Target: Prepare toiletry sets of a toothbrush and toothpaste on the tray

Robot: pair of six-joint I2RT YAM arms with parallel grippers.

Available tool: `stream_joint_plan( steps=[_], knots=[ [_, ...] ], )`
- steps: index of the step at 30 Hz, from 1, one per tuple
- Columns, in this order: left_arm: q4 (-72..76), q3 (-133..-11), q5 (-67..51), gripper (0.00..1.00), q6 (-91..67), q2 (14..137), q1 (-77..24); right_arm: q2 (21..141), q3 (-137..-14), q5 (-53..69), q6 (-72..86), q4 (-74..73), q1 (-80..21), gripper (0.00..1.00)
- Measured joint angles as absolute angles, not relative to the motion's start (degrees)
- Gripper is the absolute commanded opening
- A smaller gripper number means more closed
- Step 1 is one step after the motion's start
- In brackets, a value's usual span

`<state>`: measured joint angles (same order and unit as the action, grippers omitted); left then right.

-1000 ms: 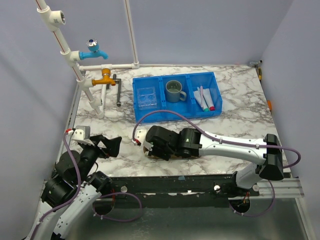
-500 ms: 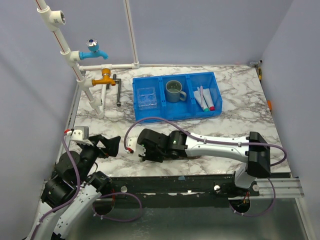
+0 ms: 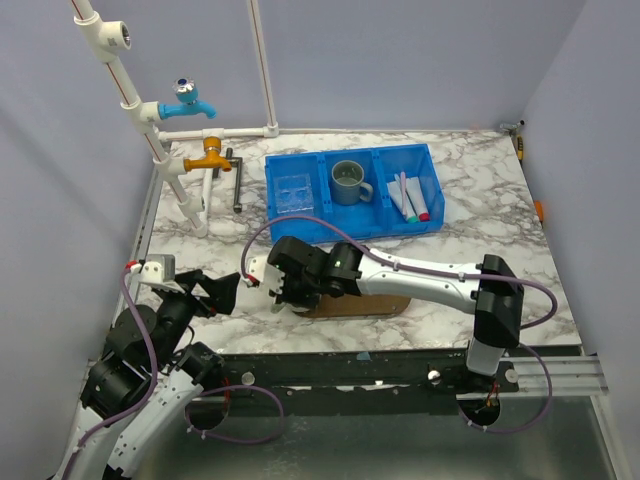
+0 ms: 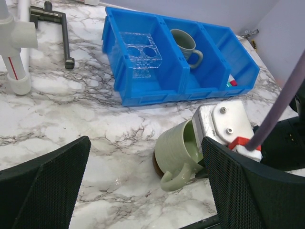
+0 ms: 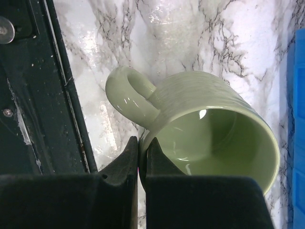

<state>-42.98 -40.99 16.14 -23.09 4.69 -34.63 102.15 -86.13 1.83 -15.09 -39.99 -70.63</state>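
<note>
Next, my right gripper sets the light-green mug down on the dark-brown tray's end (image 3: 311,301) nearest my left gripper.
My right gripper (image 5: 142,143) is shut on the rim of a light-green mug (image 5: 209,129), next to its handle. In the left wrist view the mug (image 4: 178,148) is tilted, its base at the left end of the dark-brown tray (image 4: 156,164). In the top view the right gripper (image 3: 288,292) hangs over the tray's left end (image 3: 375,303). The toothbrushes and whitish tubes (image 3: 410,197) lie in the right compartment of the blue bin (image 3: 350,228). My left gripper (image 3: 215,293) is open and empty at the front left, its fingers (image 4: 47,181) wide apart.
The bin's middle compartment holds a grey-green mug (image 3: 348,182) and its left one a clear holder (image 3: 293,195). White pipes with a blue tap (image 3: 188,100) and an orange tap (image 3: 208,155) stand at the back left. A dark metal tap with a long spout is fitted to them.
My right arm has swung left and slightly away with the mug, uncovering most of the brown tray. The left arm has barely moved.
</note>
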Motion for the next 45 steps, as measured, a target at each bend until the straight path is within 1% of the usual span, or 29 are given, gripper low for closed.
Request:
stream_joint_plan(
  steps=[7,19,45],
  knots=[
    [-42.98,-40.99,16.14,0.99,-23.09,4.38,-34.63,103.48,-87.24,3.18,-15.09,-40.86,-68.53,0.0],
    [-42.98,-40.99,16.14,0.99,-23.09,4.38,-34.63,105.75,-88.25,5.19,-15.09,-43.59,-68.1,0.0],
    [-42.98,-40.99,16.14,0.99,-23.09,4.38,-34.63,105.86,-88.2,7.44,-15.07,-43.75,-66.63,0.0]
  ],
)
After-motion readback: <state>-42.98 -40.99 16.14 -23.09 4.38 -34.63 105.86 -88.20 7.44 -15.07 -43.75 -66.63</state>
